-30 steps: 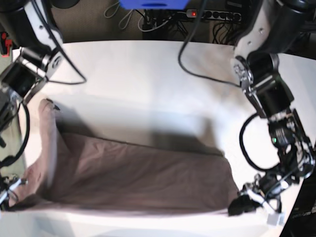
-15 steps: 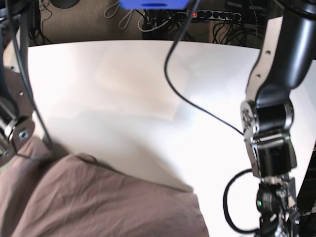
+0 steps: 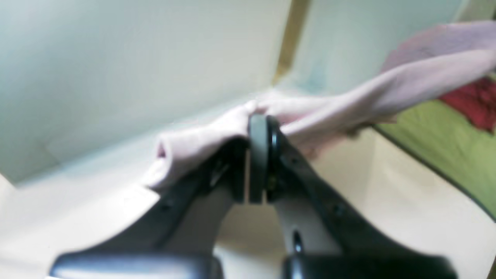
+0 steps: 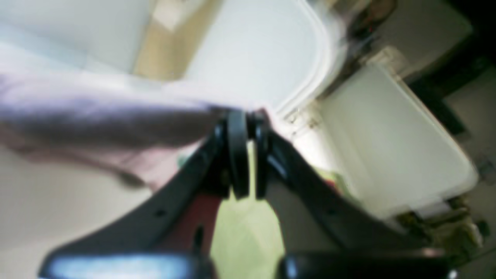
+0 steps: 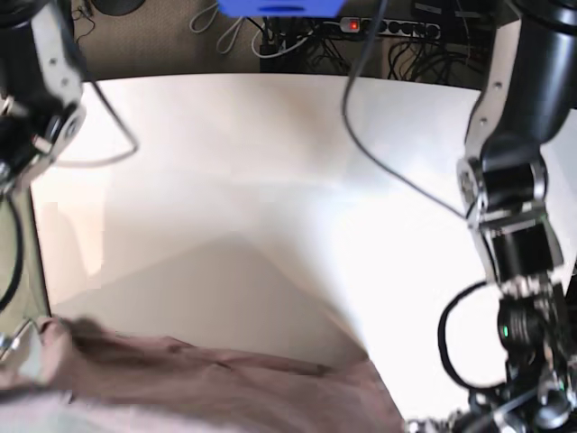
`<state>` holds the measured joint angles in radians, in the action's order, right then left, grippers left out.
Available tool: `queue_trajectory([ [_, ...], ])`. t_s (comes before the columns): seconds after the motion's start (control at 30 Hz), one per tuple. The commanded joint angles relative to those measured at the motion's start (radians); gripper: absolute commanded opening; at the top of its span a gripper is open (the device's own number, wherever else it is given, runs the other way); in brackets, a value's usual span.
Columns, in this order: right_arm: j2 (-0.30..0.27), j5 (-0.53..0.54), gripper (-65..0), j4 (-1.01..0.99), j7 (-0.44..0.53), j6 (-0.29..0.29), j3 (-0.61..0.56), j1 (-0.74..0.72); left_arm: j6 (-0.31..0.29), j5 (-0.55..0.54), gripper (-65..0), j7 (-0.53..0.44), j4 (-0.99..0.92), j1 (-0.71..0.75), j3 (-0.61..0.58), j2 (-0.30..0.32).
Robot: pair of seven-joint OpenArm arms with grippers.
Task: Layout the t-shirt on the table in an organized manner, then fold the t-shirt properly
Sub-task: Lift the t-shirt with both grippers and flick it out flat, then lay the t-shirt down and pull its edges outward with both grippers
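My left gripper is going to release its bunched fold of the t-shirt on the white table (image 5: 453, 138), near the table's edge closest to my base, by the power strip.
The mauve t-shirt (image 5: 225, 388) hangs stretched in a band across the bottom of the base view, over the side of the white table (image 5: 270, 180) farthest from my base. My left gripper (image 3: 259, 124) is shut on a bunched fold of the t-shirt (image 3: 201, 143), which trails away to the upper right. In the right wrist view my right gripper (image 4: 247, 118) is shut on another edge of the t-shirt (image 4: 97, 116), which runs off to the left. Both wrist views are blurred. In the base view the left fingertips sit at the frame's left edge, the right ones at its bottom edge.
A power strip (image 5: 388, 27) with cables and a blue object (image 5: 279, 7) lie beyond the table's edge closest to my base. Below the table, the left wrist view shows a green surface (image 3: 445, 139) with red cloth (image 3: 476, 104). A white box (image 4: 387, 131) stands beside the table.
Half a second ago the t-shirt filled the lower left of the base view; now it sits lower, as a thin band at the bottom. Both arms have shifted; both grips hold.
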<state>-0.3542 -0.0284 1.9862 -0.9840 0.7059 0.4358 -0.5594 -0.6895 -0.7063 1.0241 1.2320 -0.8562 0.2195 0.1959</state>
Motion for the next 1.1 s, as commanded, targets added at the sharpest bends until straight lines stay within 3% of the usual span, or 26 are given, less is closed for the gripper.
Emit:
queue_trajectory([
  [0.0, 0.002, 0.009, -65.0, 0.032, 0.015, -0.008, 0.027, 0.032, -0.002, -0.028, -64.8, -0.021, 0.045, 0.012, 0.005, 0.023],
  [0.23, 0.157, 0.121, -65.0, 0.043, 0.072, -0.008, 0.202, 0.368, -0.002, -0.054, -64.8, -0.029, 0.162, 0.395, 0.007, 0.033],
  [0.43, 0.252, 0.227, -65.0, 0.043, 0.112, -0.008, 0.226, 0.635, 0.001, -0.052, -64.8, -0.021, 0.176, 0.625, 0.007, 0.043],
  [0.5, 0.272, 0.270, -65.0, 0.043, 0.112, -0.008, 0.225, 0.723, 0.003, -0.051, -64.8, -0.021, 0.176, 0.694, 0.005, 0.076],
  [0.83, 0.295, 0.285, -65.0, 0.043, 0.112, -0.008, 0.222, 0.958, -0.005, -0.054, -64.8, -0.020, 0.262, 0.888, 0.005, 0.156],
  [1.07, 0.246, 0.284, -65.0, 0.043, 0.110, -0.008, 0.239, 1.013, -0.005, -0.056, -64.8, -0.018, 0.483, 0.987, 0.037, 0.187],
])
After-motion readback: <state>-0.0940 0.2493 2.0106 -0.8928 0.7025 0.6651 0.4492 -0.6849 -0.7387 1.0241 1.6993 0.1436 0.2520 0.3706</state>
